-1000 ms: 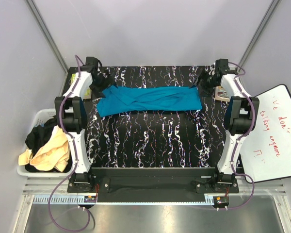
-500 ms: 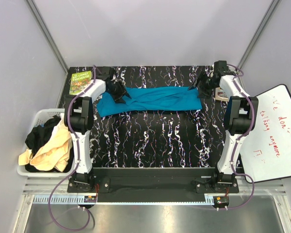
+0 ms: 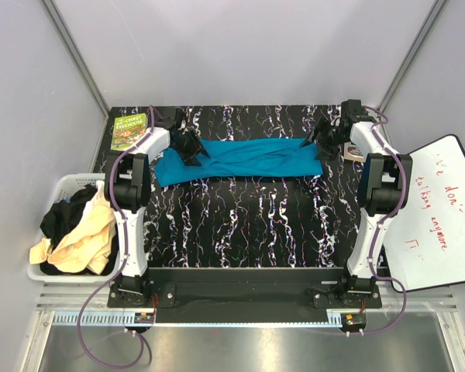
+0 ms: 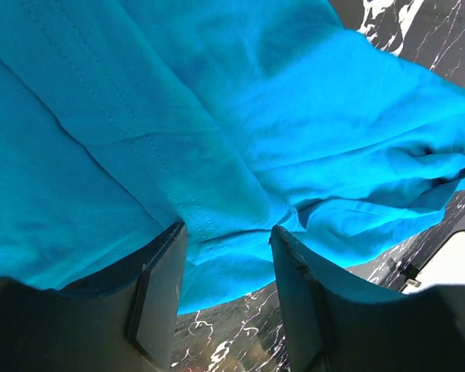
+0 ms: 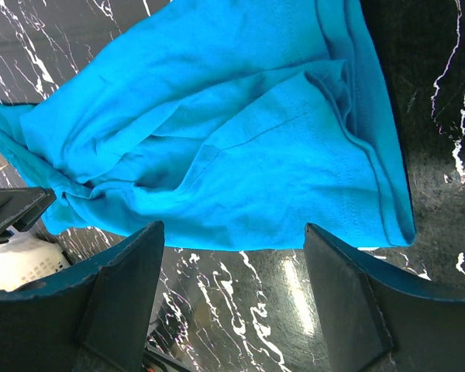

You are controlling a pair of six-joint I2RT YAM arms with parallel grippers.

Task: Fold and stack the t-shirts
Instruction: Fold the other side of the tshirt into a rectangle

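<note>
I need to next use my right gripper to grab the lengthwise fold (image 3: 294,149) (image 5: 271,99) of the teal t-shirt, just in from the shirt's end closest to the whiteboard.
A teal t-shirt (image 3: 248,159) lies as a long folded strip across the far half of the table. My left gripper (image 3: 190,146) is down on its left part. In the left wrist view, the left gripper (image 4: 229,232) has its jaws partly narrowed but apart, straddling a fold and seam of the teal cloth (image 4: 217,116). My right gripper (image 3: 323,139) is at the shirt's right end. The right wrist view shows this gripper (image 5: 232,229) wide open over the shirt's edge (image 5: 217,139). A black t-shirt (image 3: 62,217) and a cream one (image 3: 81,240) sit heaped in the basket.
A white slatted basket (image 3: 62,186) stands off the table's left edge. A green book (image 3: 129,130) lies at the far left corner. A whiteboard (image 3: 442,217) leans at the right. Grey walls close in the far side.
My left arm swung from the far left corner onto the shirt's left part, uncovering the green book, and its jaws narrowed. The right gripper edged slightly toward the shirt's right end.
</note>
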